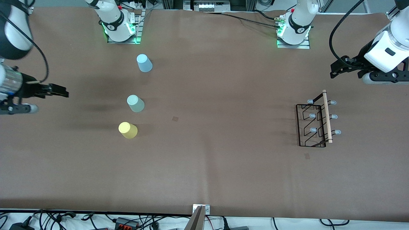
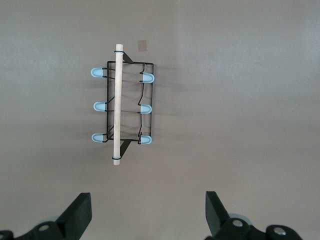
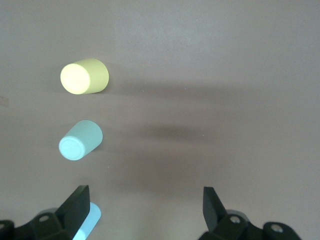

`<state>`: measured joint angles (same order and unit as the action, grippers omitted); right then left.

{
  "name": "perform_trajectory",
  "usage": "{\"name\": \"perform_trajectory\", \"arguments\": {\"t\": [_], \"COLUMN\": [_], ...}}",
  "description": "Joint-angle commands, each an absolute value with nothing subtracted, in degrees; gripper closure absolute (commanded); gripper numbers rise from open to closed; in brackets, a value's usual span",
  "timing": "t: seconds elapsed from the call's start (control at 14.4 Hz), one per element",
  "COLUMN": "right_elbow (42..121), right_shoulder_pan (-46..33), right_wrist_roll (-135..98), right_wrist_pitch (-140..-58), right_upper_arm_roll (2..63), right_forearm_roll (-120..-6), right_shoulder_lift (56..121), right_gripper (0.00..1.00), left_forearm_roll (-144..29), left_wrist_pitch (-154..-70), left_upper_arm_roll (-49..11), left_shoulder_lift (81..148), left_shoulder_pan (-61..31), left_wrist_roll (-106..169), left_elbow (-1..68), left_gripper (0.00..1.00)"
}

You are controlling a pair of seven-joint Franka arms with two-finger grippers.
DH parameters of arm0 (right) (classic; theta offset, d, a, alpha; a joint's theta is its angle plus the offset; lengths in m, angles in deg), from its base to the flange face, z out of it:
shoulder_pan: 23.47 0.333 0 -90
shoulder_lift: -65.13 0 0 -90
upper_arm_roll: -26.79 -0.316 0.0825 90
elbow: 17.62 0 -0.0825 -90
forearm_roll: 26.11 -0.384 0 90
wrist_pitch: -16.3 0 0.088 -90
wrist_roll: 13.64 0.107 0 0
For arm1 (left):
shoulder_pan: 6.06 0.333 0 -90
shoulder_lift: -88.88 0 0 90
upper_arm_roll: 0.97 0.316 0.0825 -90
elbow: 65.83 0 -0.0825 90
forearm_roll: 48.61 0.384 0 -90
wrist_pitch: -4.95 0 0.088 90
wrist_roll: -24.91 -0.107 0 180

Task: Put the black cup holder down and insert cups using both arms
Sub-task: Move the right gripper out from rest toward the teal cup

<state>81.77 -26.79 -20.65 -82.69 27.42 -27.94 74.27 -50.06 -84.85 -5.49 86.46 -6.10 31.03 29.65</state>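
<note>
The middle of the wooden rod [image 1: 327, 116] [image 2: 117, 105] on top of the black cup holder is the next place my left gripper should go to and close.
The black cup holder [image 1: 314, 123] stands on the table toward the left arm's end, its wooden rod on top and pale-tipped pegs on both sides; the left wrist view shows the cup holder [image 2: 122, 107] whole. Three cups stand upside down toward the right arm's end: light blue [image 1: 144, 63] farthest from the front camera, mint green [image 1: 135, 103] in the middle, yellow [image 1: 128, 130] nearest. My left gripper [image 1: 335, 68] hangs open and empty over bare table near the holder. My right gripper [image 1: 59, 91] hangs open and empty over bare table beside the cups, with the yellow cup [image 3: 84, 76], mint cup [image 3: 80, 140] and blue cup's edge [image 3: 92, 220] in its wrist view.
Brown paper covers the table [image 1: 204, 159]. The two arm bases [image 1: 121, 30] [image 1: 294, 32] sit along the edge farthest from the front camera. Cables and a metal bracket [image 1: 200, 212] lie at the edge nearest the front camera.
</note>
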Motion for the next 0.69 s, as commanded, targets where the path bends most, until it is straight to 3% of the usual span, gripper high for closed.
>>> {"name": "perform_trajectory", "arguments": {"t": [0.0, 0.62], "right_elbow": [92.57, 92.94], "right_shoulder_pan": [-26.63, -26.46], "right_wrist_roll": [-21.73, -20.85], "right_wrist_pitch": [-88.90, -82.76], "right_upper_arm_roll": [27.31, 26.79], "right_forearm_roll": [-28.22, -28.30], "right_shoulder_lift": [67.51, 64.16], "right_gripper": [0.00, 0.00], "left_forearm_roll": [-50.10, -50.46], "left_wrist_pitch": [-83.73, -83.82], "left_upper_arm_roll": [-5.46, -4.75], "left_shoulder_lift": [87.39, 89.06], "left_shoulder_pan": [-6.14, -5.79], "left_wrist_roll": [30.88, 31.50], "left_elbow": [27.77, 27.51], "left_gripper": [0.00, 0.00]}}
